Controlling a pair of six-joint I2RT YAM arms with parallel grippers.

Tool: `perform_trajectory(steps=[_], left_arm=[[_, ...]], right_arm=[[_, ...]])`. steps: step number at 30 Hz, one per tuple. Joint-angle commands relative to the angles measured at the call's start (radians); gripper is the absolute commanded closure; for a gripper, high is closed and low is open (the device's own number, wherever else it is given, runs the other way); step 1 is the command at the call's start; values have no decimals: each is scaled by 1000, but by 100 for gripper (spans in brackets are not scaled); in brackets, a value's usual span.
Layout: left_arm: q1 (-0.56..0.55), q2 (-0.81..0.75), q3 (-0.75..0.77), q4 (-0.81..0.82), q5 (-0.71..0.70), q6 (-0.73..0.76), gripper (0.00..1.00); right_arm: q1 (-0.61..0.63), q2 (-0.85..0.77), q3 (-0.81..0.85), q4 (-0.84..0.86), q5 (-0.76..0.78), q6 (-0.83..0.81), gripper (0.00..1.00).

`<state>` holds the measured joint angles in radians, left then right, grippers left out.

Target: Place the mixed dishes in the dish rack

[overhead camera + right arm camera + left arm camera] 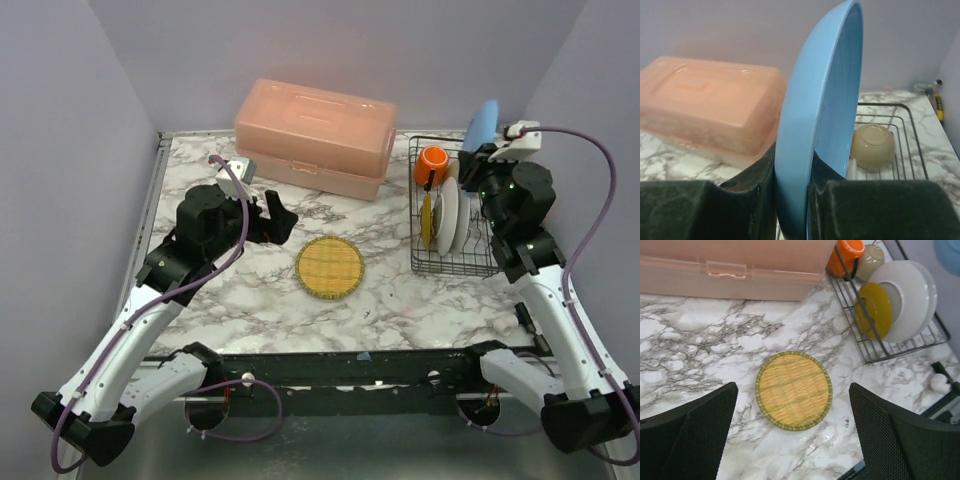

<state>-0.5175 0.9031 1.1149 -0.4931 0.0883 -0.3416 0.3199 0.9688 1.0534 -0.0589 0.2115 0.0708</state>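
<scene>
Next, my right gripper sets the blue plate down so that it stands on edge in the dish rack point(472, 221), beside the white plates.
The black wire dish rack point(430, 262) stands at the right of the table. In it are an orange mug point(433, 162), a yellow plate point(427, 221) and two white plates point(448, 214) on edge, and a cream bowl point(872, 146). My right gripper point(488, 152) is shut on a blue plate point(481, 125), held upright above the rack's far right side; the plate's rim point(805, 150) sits between my fingers. My left gripper point(278, 220) is open and empty, above the marble left of a woven mat point(329, 267). The rack point(872, 356) also shows in the left wrist view.
A big pink lidded box point(315, 135) lies at the back middle. The round woven yellow mat point(794, 390) lies flat at the table's centre. Walls close in the table on the left, back and right.
</scene>
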Motion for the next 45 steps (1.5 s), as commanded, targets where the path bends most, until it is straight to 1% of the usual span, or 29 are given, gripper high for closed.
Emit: perform_trajectory(steps=[1,3,4,6,10,14,16,18,25,27,29,33,38,41,42,45], left_arm=[[-12,-47,-110,114,-80,96,8],[-20,-59,-155,144,-81,110,8],[-24,-64,-173,156,-107,113,8],[-36,-65,-210,175,-116,117,8],[-69,-53,-206,165,-137,133,9],[-100,-51,-214,172,-143,149,9],[-109,-49,-216,171,-149,154,9],[-114,-48,-217,167,-156,159,9],[-119,-34,-221,166,-168,168,9],[-121,-25,-220,165,-168,170,9],[-122,-17,-217,162,-165,170,9],[-124,-6,-216,162,-156,167,9],[-130,3,-217,162,-157,170,9],[-134,5,-216,157,-162,170,9],[-134,5,-214,156,-163,168,9],[-136,9,-214,159,-158,166,9]], right_arm=[[-245,23,17,-3,-268,184,100],[-330,39,5,13,-305,231,100],[-381,46,-4,25,-336,252,100],[-470,49,-40,74,-431,282,100],[-634,51,-122,157,-593,365,100],[-824,106,-214,275,-875,492,100],[-899,143,-279,406,-1033,587,100],[-934,169,-325,474,-1104,637,100],[-937,180,-355,450,-1123,595,100],[-935,167,-341,370,-1094,534,100],[-930,150,-343,324,-1064,481,100],[-875,138,-327,220,-980,351,100],[-819,185,-280,137,-963,286,100],[-778,183,-242,62,-885,227,100],[-764,179,-231,11,-859,208,99],[-727,176,-211,-43,-799,169,98]])
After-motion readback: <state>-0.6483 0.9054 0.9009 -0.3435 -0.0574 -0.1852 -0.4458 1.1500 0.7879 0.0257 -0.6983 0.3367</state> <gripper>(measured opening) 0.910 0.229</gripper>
